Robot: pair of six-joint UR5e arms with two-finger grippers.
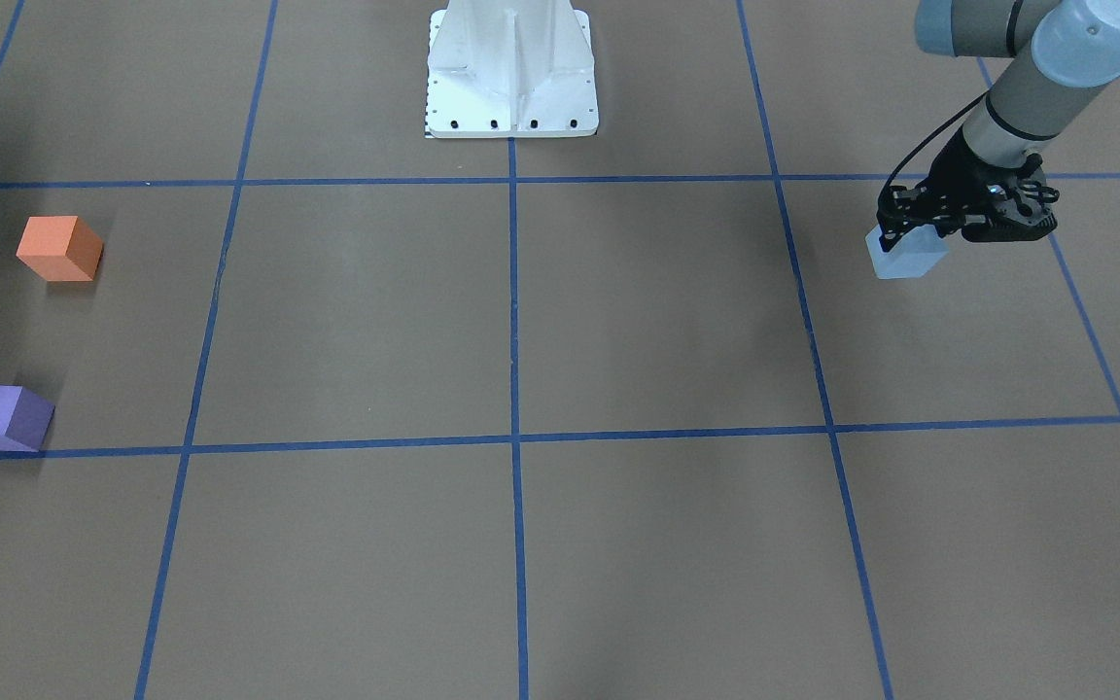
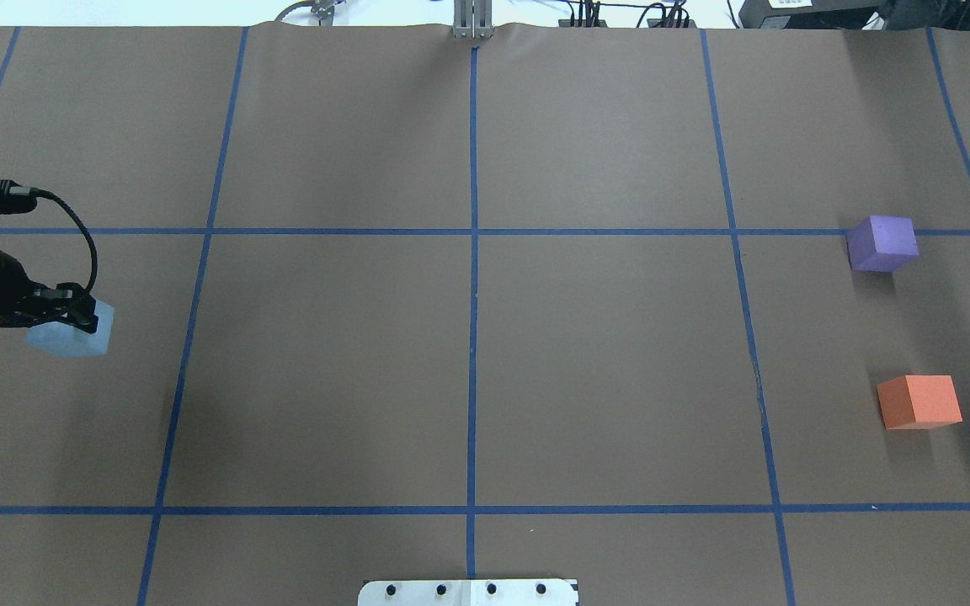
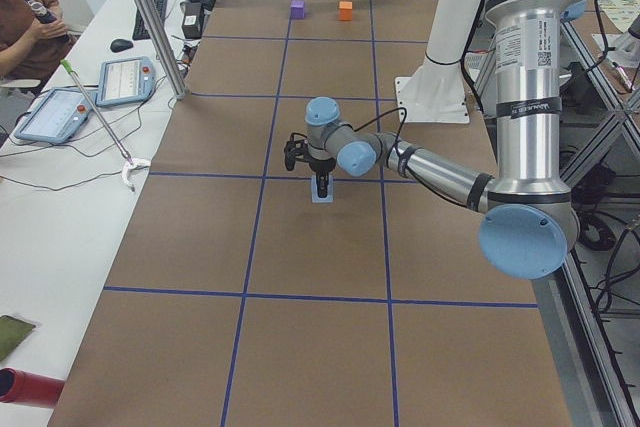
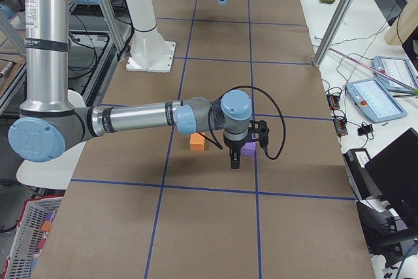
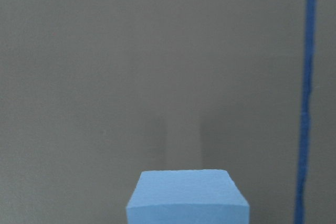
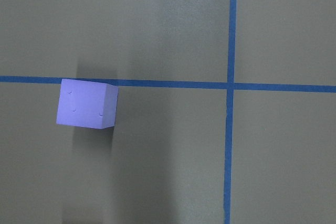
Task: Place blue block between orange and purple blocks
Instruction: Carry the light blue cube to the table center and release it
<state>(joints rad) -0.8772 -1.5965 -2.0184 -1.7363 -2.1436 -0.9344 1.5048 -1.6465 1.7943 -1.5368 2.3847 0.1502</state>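
The blue block, still held well above the table, will be released by my left gripper on the tape line from the white base (image 1: 514, 356), close to the crossing in the middle.
My left gripper (image 1: 910, 236) is shut on the light blue block (image 1: 905, 261) at the table's left end, well above the paper. The same block shows in the overhead view (image 2: 70, 340) and fills the bottom of the left wrist view (image 5: 187, 198). The orange block (image 2: 919, 401) and the purple block (image 2: 882, 243) sit apart at the far right end, with a gap between them. My right gripper (image 4: 234, 161) hangs near the purple block (image 4: 249, 149); I cannot tell whether it is open or shut. The purple block also shows in the right wrist view (image 6: 86, 103).
The table is covered in brown paper with a grid of blue tape lines (image 2: 472, 295). The white robot base (image 1: 511, 73) stands at the middle of the near edge. Tablets and cables (image 3: 120, 82) lie on the side bench beyond the table.
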